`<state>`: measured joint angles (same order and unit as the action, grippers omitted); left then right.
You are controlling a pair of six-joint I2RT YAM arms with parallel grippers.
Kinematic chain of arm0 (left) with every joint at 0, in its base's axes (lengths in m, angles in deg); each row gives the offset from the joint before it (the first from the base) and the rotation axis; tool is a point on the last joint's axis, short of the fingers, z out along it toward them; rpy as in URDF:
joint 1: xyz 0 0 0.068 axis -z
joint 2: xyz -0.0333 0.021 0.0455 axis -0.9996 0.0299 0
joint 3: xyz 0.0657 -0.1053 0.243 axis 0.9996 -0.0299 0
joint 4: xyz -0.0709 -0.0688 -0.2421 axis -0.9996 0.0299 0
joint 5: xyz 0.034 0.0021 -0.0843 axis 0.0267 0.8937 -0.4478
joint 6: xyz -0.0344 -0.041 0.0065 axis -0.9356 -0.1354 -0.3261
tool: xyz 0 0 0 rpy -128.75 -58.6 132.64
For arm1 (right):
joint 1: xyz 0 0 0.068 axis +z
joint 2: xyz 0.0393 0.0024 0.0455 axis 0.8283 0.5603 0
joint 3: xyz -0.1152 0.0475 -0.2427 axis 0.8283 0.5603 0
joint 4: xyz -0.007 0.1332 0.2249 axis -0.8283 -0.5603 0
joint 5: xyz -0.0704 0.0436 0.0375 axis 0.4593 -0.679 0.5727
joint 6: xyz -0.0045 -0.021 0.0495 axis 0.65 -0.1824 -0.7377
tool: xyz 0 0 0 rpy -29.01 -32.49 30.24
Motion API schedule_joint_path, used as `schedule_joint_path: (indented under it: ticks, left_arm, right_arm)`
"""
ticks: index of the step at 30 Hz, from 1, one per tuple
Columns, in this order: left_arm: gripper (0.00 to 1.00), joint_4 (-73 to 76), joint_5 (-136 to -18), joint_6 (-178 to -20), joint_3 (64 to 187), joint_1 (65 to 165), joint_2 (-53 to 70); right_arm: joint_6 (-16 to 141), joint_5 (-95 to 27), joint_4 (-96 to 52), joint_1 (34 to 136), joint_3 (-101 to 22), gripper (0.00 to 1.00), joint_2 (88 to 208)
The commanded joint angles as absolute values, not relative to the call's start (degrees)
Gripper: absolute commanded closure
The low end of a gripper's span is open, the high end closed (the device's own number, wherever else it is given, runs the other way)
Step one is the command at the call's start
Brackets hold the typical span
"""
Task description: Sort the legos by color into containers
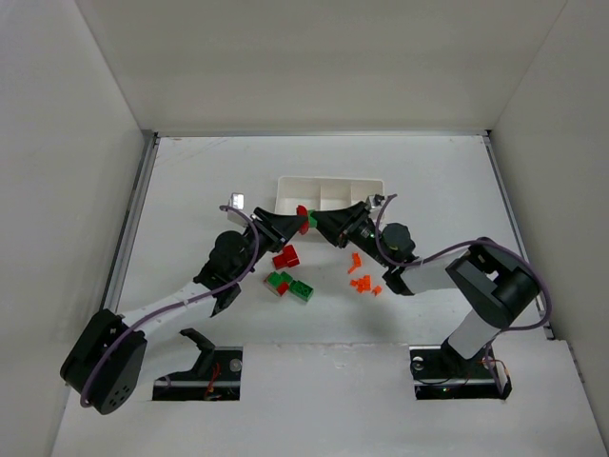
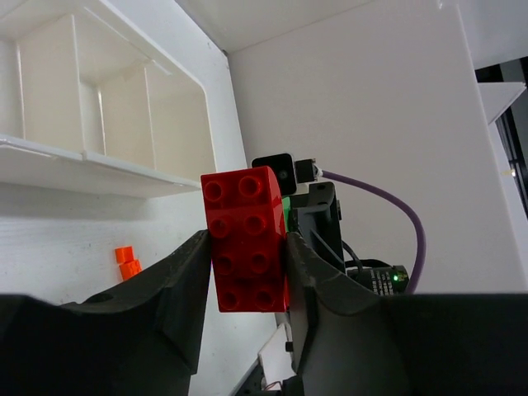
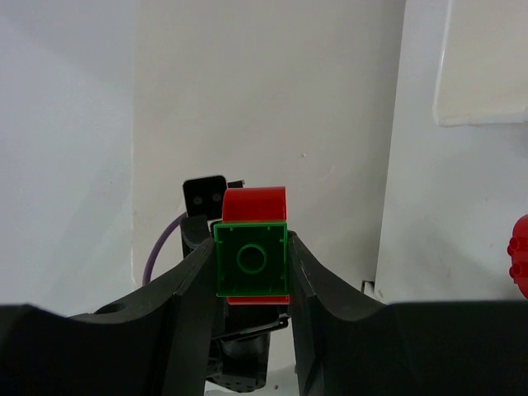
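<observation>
My right gripper has the green brick. It will let go of the brick in the middle section of the white tray (image 1: 336,213), close to the tray's front side.
My left gripper (image 1: 295,222) is shut on a red studded brick (image 1: 302,216), seen upright between its fingers in the left wrist view (image 2: 245,210). My right gripper (image 1: 318,222) is shut on a green brick (image 1: 312,220), whose hollow underside faces the right wrist camera (image 3: 252,258). The red brick (image 3: 254,204) sits directly behind the green one, and they appear pressed together. Both grippers meet just in front of the white three-compartment tray (image 1: 285,183), which also shows in the left wrist view (image 2: 177,74). Loose on the table are a red brick (image 1: 285,257), a red-and-green pair (image 1: 277,283), a green brick (image 1: 303,291) and tiny orange pieces (image 1: 362,282).
A small silver part left of the tray is mounted on my left arm's wrist. White walls enclose the table on three sides. Orange pieces (image 2: 125,262) show on the table below the tray in the left wrist view. A red brick (image 3: 520,257) shows at the right edge of the right wrist view.
</observation>
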<state>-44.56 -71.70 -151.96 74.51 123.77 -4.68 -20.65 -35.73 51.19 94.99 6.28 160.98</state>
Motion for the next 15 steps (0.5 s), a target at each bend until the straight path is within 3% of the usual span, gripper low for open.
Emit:
schedule_joint_path:
  ticks: [1, 7, 15]
  left_arm:
    - [0.73, -50.1, -72.7, -152.1, 74.0, 123.0, -5.6]
    - [0.87, -49.9, -72.7, -151.8, 73.4, 122.9, -6.6]
    - [0.9, -46.3, -72.9, -149.9, 70.7, 119.0, -12.8]
  right_arm:
    - [-21.1, -36.3, 59.6, 95.5, 5.7, 0.77, 161.4]
    - [-21.0, -36.2, 59.8, 95.6, 6.5, 0.78, 161.7]
    - [-20.6, -37.2, 62.7, 92.9, 11.0, 0.78, 159.6]
